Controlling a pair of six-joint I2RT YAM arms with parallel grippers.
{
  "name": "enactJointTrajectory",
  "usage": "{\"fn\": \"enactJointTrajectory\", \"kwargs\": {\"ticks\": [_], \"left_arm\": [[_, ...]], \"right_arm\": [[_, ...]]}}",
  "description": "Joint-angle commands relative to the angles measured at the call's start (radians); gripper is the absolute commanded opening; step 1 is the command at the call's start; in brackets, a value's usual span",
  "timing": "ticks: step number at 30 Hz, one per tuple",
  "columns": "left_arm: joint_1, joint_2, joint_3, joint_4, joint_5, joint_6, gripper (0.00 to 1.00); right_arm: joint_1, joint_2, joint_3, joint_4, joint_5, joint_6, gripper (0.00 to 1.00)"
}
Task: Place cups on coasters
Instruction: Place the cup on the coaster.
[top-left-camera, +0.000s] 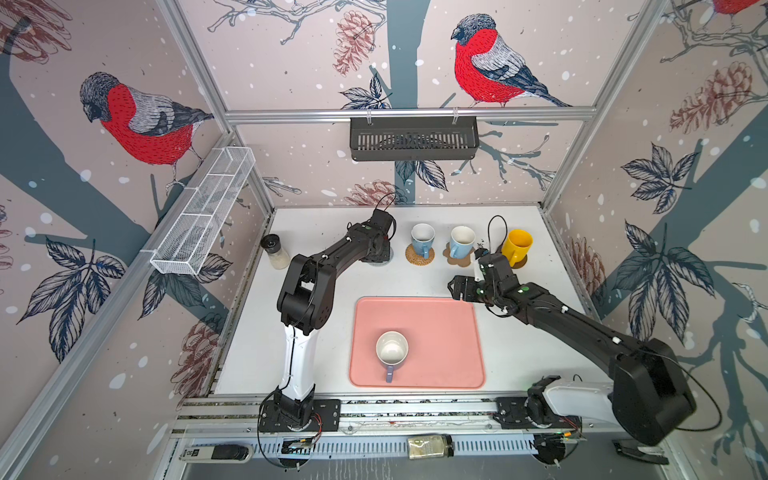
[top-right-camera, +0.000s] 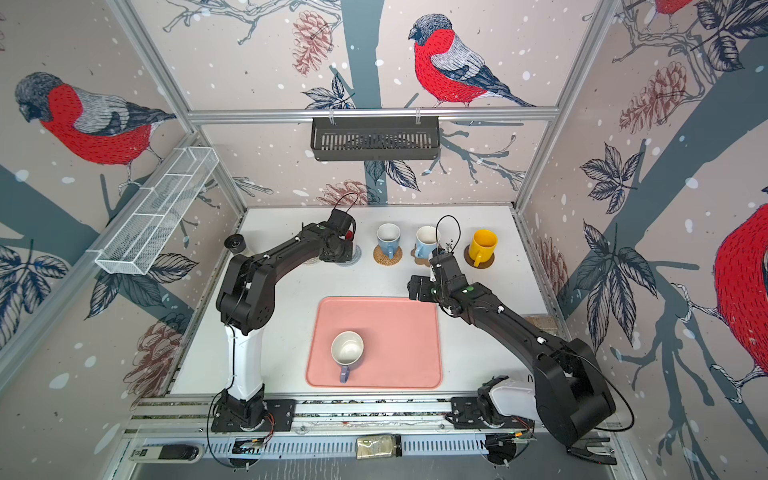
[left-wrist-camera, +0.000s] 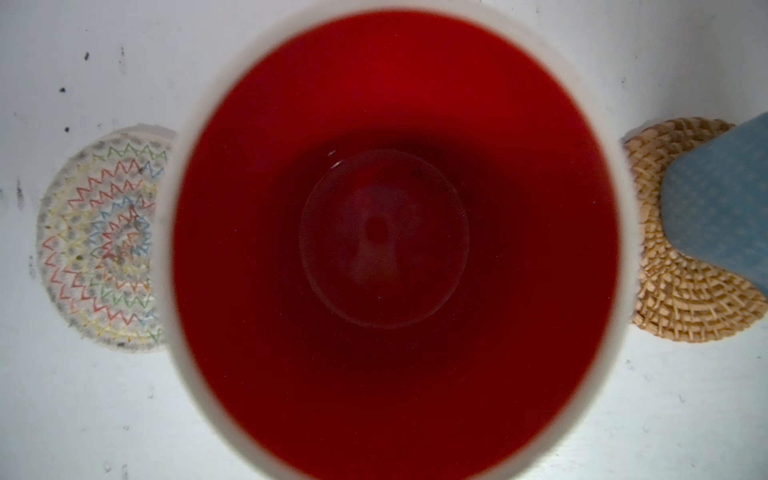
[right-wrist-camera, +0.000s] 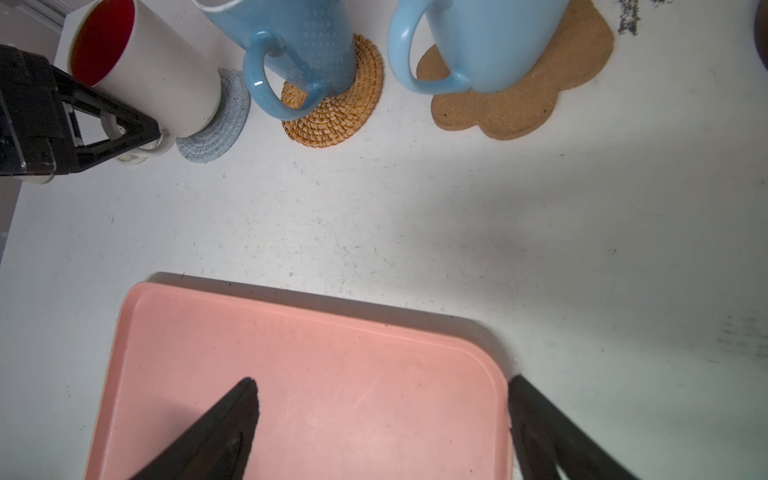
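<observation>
I should let go of the white cup with my left gripper on the grey-blue coaster (top-left-camera: 379, 253), next to the rattan coaster.
The white cup with a red inside (right-wrist-camera: 158, 75) stands on the grey-blue coaster (right-wrist-camera: 220, 129), and my left gripper (right-wrist-camera: 151, 133) is shut on its handle. Its red inside (left-wrist-camera: 395, 249) fills the left wrist view, with a bare white coaster (left-wrist-camera: 95, 241) with multicoloured zigzag stitching beside it. One light blue cup (top-left-camera: 422, 239) sits on the rattan coaster (top-left-camera: 419, 257), another (top-left-camera: 461, 241) on the cork coaster (top-left-camera: 455, 261). The yellow cup (top-left-camera: 516, 245) is on the dark disc (top-left-camera: 520, 262). A lavender cup (top-left-camera: 392, 349) stands on the pink tray (top-left-camera: 449, 332). My right gripper (right-wrist-camera: 381, 380) hangs open over the tray's far right corner.
A black-lidded glass jar (top-left-camera: 274, 251) stands at the far left of the table. Another jar (top-left-camera: 430, 446) lies on the front rail. A white wire basket (top-left-camera: 203, 212) hangs on the left wall and a black basket (top-left-camera: 413, 139) on the back wall.
</observation>
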Motion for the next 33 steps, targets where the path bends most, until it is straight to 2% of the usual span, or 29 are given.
{"fn": "enactJointTrajectory", "kwargs": {"ticks": [1,17,26,27,29,33], "left_arm": [[0.002,0.007,0.018,0.03,-0.003,0.001,0.0],[0.002,0.02,-0.007,0.043,0.017,-0.008,0.0],[0.001,0.014,-0.028,0.043,0.044,-0.009,0.4],[0.001,0.009,-0.037,0.044,0.044,-0.011,0.49],[0.001,-0.009,-0.062,0.059,0.046,-0.012,0.61],[0.001,-0.035,-0.091,0.068,0.051,-0.011,0.73]], "right_arm": [[-0.004,0.0,-0.003,0.014,-0.012,-0.013,0.93],[-0.02,0.012,-0.007,0.025,-0.034,-0.009,0.93],[-0.02,0.009,-0.01,0.028,-0.035,-0.009,0.93],[-0.02,0.008,-0.008,0.028,-0.036,-0.009,0.93],[-0.02,0.007,-0.007,0.028,-0.038,-0.009,0.93],[-0.02,0.004,-0.008,0.026,-0.044,-0.008,0.93]]}}
